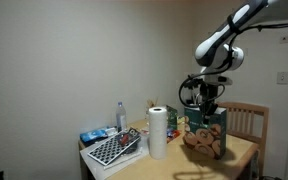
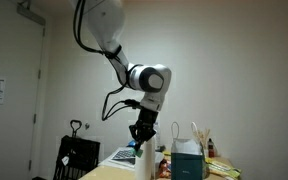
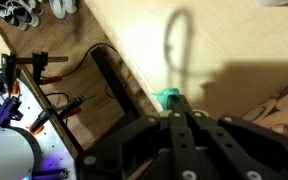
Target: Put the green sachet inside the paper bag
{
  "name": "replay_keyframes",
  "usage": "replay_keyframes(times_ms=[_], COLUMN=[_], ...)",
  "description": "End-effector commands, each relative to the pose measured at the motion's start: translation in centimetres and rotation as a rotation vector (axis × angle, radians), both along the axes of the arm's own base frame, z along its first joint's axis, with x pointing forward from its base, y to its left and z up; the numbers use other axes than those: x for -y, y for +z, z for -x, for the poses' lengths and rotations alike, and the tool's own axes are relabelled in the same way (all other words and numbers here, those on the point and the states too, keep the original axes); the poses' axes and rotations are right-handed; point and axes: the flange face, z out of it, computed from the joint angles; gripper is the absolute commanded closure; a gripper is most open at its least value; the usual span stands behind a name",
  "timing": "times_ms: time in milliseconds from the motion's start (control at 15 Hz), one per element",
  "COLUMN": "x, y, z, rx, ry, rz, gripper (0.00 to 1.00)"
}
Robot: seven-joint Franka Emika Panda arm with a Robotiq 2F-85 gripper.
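My gripper is holding the green sachet over the table beside the paper bag. I will lift it over the bag's opening and then let go of it so it rests down at the bottom of the upright paper bag [image 1: 206, 143].
In the wrist view my gripper [image 3: 177, 108] is shut on the green sachet [image 3: 167, 97], a small bright-green packet that sticks out from between the fingertips above the wooden table [image 3: 214, 40]. The gripper [image 1: 210, 102] hangs over the table beside the paper bag [image 1: 206, 136], a teal bag with brown rounds that stands upright on the table. The bag [image 2: 187, 165] with its loop handles also shows in an exterior view, to the right of the gripper [image 2: 140, 138]. The sachet is small but shows at the fingertips in both exterior views.
A white paper towel roll [image 1: 158, 132] stands beside the bag. A bottle [image 1: 121, 115] and a gridded board [image 1: 115, 150] lie at the table's far end. A wooden chair [image 1: 250, 120] stands behind the table. Cables and a dark stand [image 3: 44, 75] are on the floor past the table edge.
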Motion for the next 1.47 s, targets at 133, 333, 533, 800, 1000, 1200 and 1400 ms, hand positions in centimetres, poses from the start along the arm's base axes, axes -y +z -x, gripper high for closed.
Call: replay_keyframes(times_ms=[133, 333, 533, 800, 1000, 1200, 1400], x=[-0.1, 1.3, 4.5, 8.0, 9.6, 10.4, 10.1], y=[0.8, 3.2, 8.4, 15.3, 17.6, 16.9, 14.3], z=[0.8, 0.9, 1.5, 3.1, 3.0, 0.9, -1.5], rx=[0.007, 0.095, 0.217, 0.356, 0.457, 0.52, 0.506], ry=[-0.001, -0.063, -0.157, -0.299, -0.419, -0.529, -0.561], rz=[-0.004, 0.008, 0.031, 0.064, 0.099, 0.149, 0.154], gripper=[0.99, 1.0, 1.0, 1.0, 1.0, 1.0, 1.0])
